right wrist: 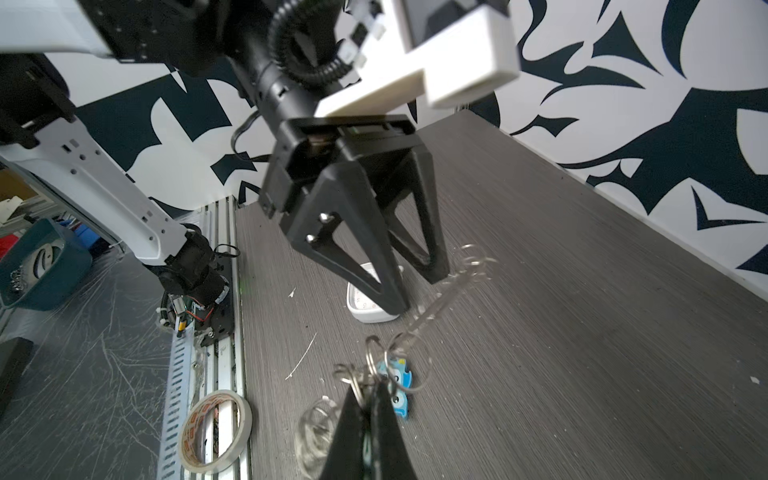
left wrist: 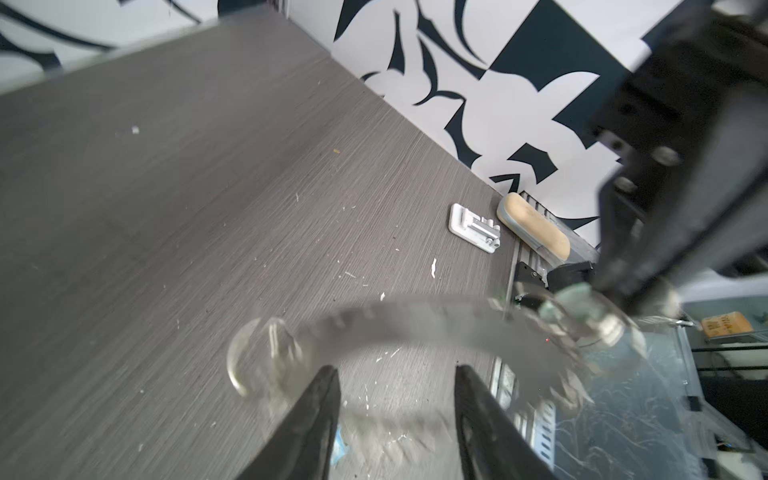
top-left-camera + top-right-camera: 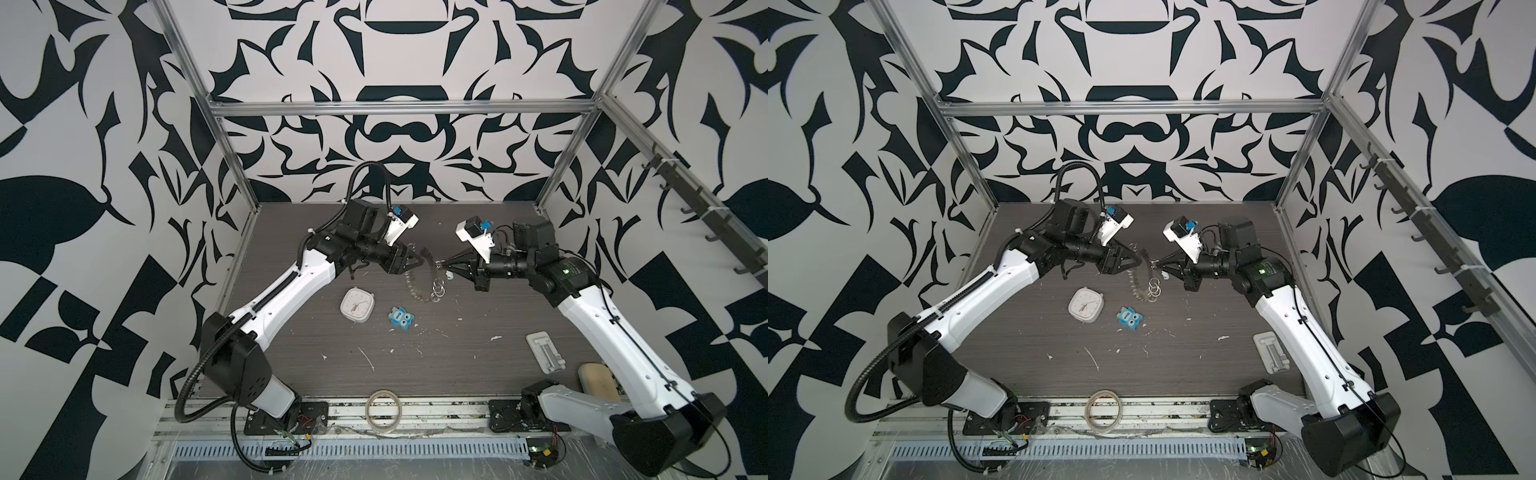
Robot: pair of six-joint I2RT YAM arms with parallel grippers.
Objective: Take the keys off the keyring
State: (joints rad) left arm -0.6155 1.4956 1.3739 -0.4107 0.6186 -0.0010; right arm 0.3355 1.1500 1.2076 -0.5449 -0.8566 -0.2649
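I should swing my open left gripper round from the keyring's loose end to the front and grip the wire rings (image 1: 358, 374) beside the end of my right gripper.
The keyring (image 3: 417, 277) is a loop of silver chain with small wire rings on it, and it hangs in the air between my two grippers. My right gripper (image 3: 441, 263) is shut on the wire rings at its rim (image 1: 376, 353). A small white piece (image 3: 449, 274) shows just under that gripper's tip; I cannot tell whether it is the keys' tag. My left gripper (image 3: 419, 259) is open beside the keyring's upper edge. In the left wrist view its fingers (image 2: 324, 399) stand apart with nothing between them, and the blurred keyring (image 2: 415, 328) arcs just beyond.
On the table below lie a white square clock (image 3: 357, 306) and a blue owl toy (image 3: 402, 319). A white latch plate (image 3: 545, 348) and a beige block (image 3: 596, 381) sit at the front right. A tape roll (image 3: 384, 411) rests on the front rail.
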